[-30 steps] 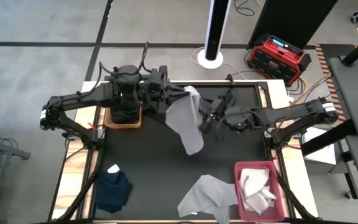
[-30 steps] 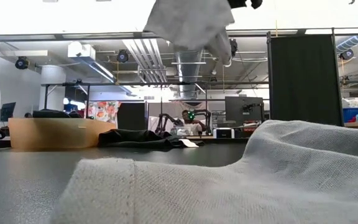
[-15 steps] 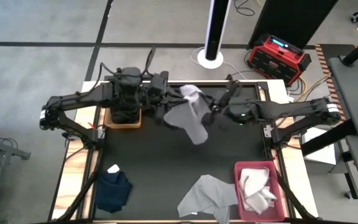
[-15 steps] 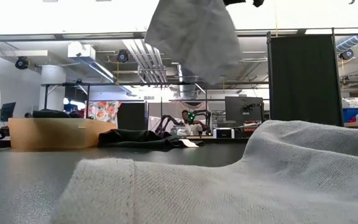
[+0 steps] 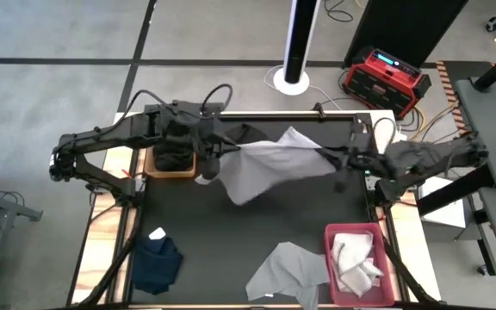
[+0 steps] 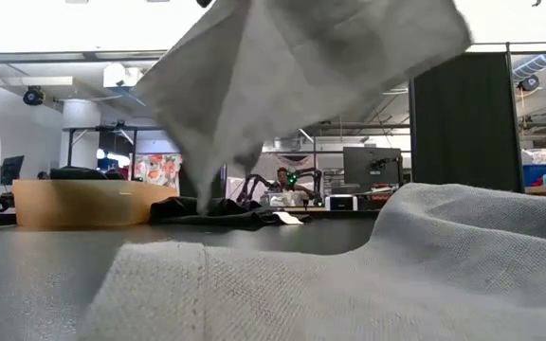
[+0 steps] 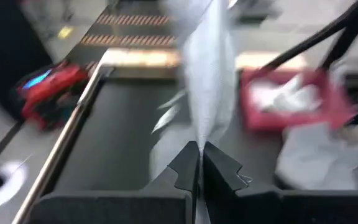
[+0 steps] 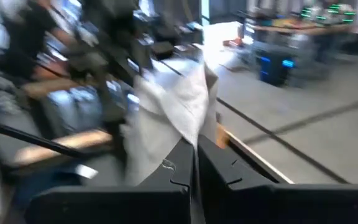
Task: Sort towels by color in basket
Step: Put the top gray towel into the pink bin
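The lower corner of the light grey towel hangs crooked below the robot's grippers, so next the left gripper passes the towel to the right gripper and takes the hanging edge (image 5: 284,183).
A light grey towel (image 5: 269,165) hangs spread in the air over the table's far half, between my two grippers. My left gripper (image 5: 227,146) is shut on its left end, and my right gripper (image 5: 331,158) is shut on its right end. In the low view the towel (image 6: 301,66) fills the top of the picture. A second grey towel (image 5: 287,271) lies crumpled on the table near the front edge. A navy towel (image 5: 158,260) lies at the front left. Black towels fill a wooden basket (image 5: 157,169) at the far left. My left gripper pinches an edge of the towel (image 7: 199,134) between its two shut fingers. The cloth runs away from the fingertips toward the other arm, lifted clear of the table. My right gripper pinches the towel's opposite edge (image 8: 191,134) between its shut fingers, coming level from the table's right side. The cloth is drawn out between both grippers, and its lower part sags loose.
A red basket (image 5: 387,258) with pale towels stands at the front right, beside the crumpled grey towel. The table's raised frame (image 5: 364,129) runs close to my right gripper. Bare dark tabletop (image 5: 222,232) lies under the held towel.
My right gripper has shut on the hanging towel's free edge and pulled toward the table's right edge. The towel, which hung down in a narrow drape from my left gripper, is now spread wide between both grippers. My left gripper has shifted slightly toward the near edge.
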